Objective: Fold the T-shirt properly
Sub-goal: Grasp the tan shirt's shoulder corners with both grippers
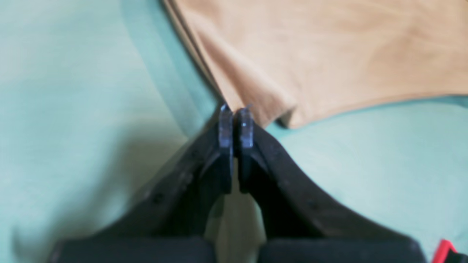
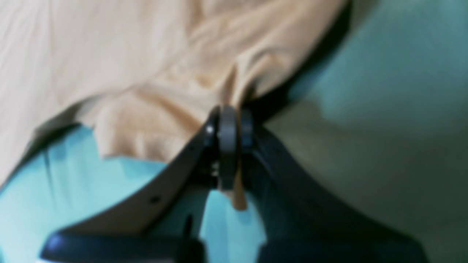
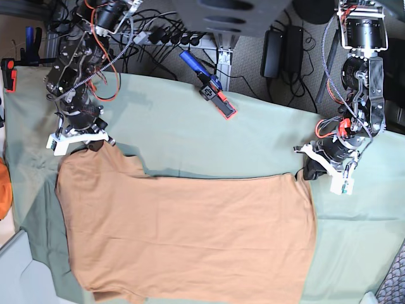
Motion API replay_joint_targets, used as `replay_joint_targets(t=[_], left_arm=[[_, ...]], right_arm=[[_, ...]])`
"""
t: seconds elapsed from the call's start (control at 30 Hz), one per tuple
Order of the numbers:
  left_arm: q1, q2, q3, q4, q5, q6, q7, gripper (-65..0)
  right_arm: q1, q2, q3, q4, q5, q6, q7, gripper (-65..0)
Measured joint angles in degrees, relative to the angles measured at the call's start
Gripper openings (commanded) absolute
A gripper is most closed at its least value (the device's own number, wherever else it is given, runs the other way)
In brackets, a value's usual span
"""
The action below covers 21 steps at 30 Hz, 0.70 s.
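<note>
I should let go of the T-shirt's near corner with my right gripper on the tan cloth (image 3: 88, 192) just in front of that gripper.
The tan T-shirt (image 3: 190, 234) lies spread flat on the sage-green tablecloth (image 3: 190, 136). In the base view my right gripper (image 3: 93, 144) sits at the shirt's far left corner. The right wrist view shows that gripper (image 2: 232, 113) shut on a bunched fold of the T-shirt (image 2: 109, 54), with a strip of tan cloth hanging between the fingers. At the shirt's far right corner is my left gripper (image 3: 309, 170). In its own wrist view the left gripper (image 1: 236, 109) is shut, and the edge of the T-shirt (image 1: 329, 54) runs taut into its tips.
A blue and red tool (image 3: 212, 85) lies on the cloth at the back centre. Cables and power bricks (image 3: 281, 44) crowd the space behind the table. A red clamp (image 3: 9, 73) grips the far left table edge, and something orange (image 3: 3, 190) shows at the left border.
</note>
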Motion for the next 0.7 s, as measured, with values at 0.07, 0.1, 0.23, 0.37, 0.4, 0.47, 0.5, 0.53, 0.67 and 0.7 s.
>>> replay_joint_targets(t=[0.07,0.1,0.23,0.37,0.4,0.47,0.5,0.53,0.67,0.7], left_arm=[[0.81,-0.02,0.0,0.0,-0.7,-0.39,-0.02,-65.0],[1.36,0.0,0.0,0.0,-0.9,-0.42,-0.07,-65.0],[2.71,0.0,-0.76,1.66,-1.33,-0.83,0.44,-65.0],[3.76,-0.02,-2.56,5.4,-1.9,-1.22,1.49,-65.0],[3.74,-0.17,-2.62,6.23,-2.54,-1.25,1.42,-65.0],[3.54,-0.63,-2.62,7.02,-3.28,-1.33,1.25,-65.0],[3.45,-0.92,-2.6,7.04,-3.54,-1.44,1.25,-65.0],[3.45,-1.25,-2.6,7.02,-3.54,-1.49,1.29,-65.0],[1.36,-1.6,-2.62,6.93,-3.52,-1.49,1.25,-65.0],[0.33,-1.6,-2.62,6.95,-3.65,-1.51,1.22,-65.0]], right_arm=[[-2.12,1.14,-0.02,1.64,0.96,0.5,-0.42,-65.0],[-3.13,1.46,-0.02,2.69,0.96,0.66,-0.61,-65.0],[-7.32,2.69,-0.02,7.32,0.48,0.76,-1.81,-65.0],[-8.83,4.46,0.0,11.8,0.63,0.74,-2.1,-65.0],[-8.79,4.96,0.04,12.59,0.63,0.74,-2.1,-65.0],[-8.61,5.95,0.04,13.38,0.87,0.74,-1.42,-65.0],[-8.35,6.38,0.04,13.42,0.85,0.74,-1.46,-65.0],[-7.89,6.86,0.04,13.35,0.87,0.74,-1.53,-65.0],[-4.24,8.66,0.07,13.38,0.79,0.74,-1.42,-65.0],[-3.15,8.98,0.07,13.38,0.94,0.74,-1.25,-65.0]])
